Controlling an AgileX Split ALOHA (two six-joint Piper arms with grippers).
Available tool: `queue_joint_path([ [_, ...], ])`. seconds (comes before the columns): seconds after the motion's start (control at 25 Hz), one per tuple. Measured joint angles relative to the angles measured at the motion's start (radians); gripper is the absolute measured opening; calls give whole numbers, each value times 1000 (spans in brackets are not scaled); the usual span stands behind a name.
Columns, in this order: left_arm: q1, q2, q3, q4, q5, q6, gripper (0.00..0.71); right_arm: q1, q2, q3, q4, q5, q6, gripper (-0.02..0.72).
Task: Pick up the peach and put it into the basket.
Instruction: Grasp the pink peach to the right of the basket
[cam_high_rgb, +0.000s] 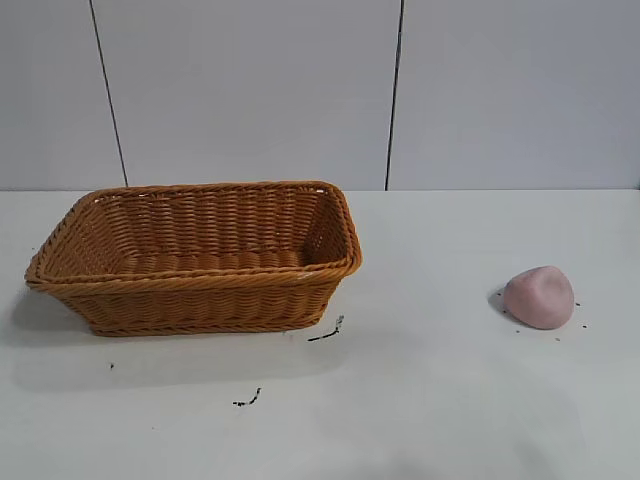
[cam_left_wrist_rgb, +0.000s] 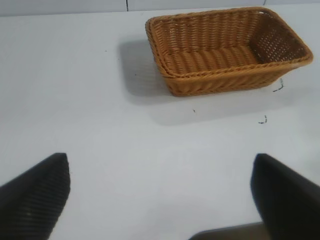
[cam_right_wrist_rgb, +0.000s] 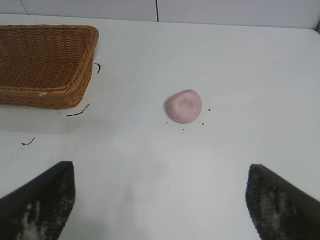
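Observation:
Next, I bring the fingers of my right gripper shut on the upper half (cam_high_rgb: 541, 284) (cam_right_wrist_rgb: 184, 105) of the pale-pink peach, with one finger resting on each side of it.
The pale-pink peach (cam_high_rgb: 540, 297) lies on the white table at the right, far from the basket. It also shows in the right wrist view (cam_right_wrist_rgb: 184, 105), some way ahead of my right gripper (cam_right_wrist_rgb: 161, 172). The right gripper is open and empty, its two dark fingertips (cam_right_wrist_rgb: 42, 197) wide apart. The orange-brown wicker basket (cam_high_rgb: 195, 292) stands at the left and is empty. It shows in the left wrist view (cam_left_wrist_rgb: 225, 80) and partly in the right wrist view (cam_right_wrist_rgb: 45, 62). My left gripper (cam_left_wrist_rgb: 161, 167) is open and empty, well short of the basket. Neither gripper shows in the exterior view.
Small black marks lie on the table (cam_high_rgb: 420, 400) by the basket's front corner (cam_high_rgb: 326, 333) and nearer the front (cam_high_rgb: 248, 400). A pale panelled wall (cam_high_rgb: 250, 90) stands behind the table.

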Motion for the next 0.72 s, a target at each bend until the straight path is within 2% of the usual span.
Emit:
queue_joint_path([
  [0.12,0,0,0,0,0,0,694,0,214,-130,0,40,0,643],
  [0.4,0,0,0,0,0,0,694,0,603,-337,-9,53,0,643],
  [0.56,0,0,0,0,0,0,694,0,772,-404,-42,47,0,643],
  [0.72,0,0,0,0,0,0,694,0,896,-419,-65,-8,6,643],
])
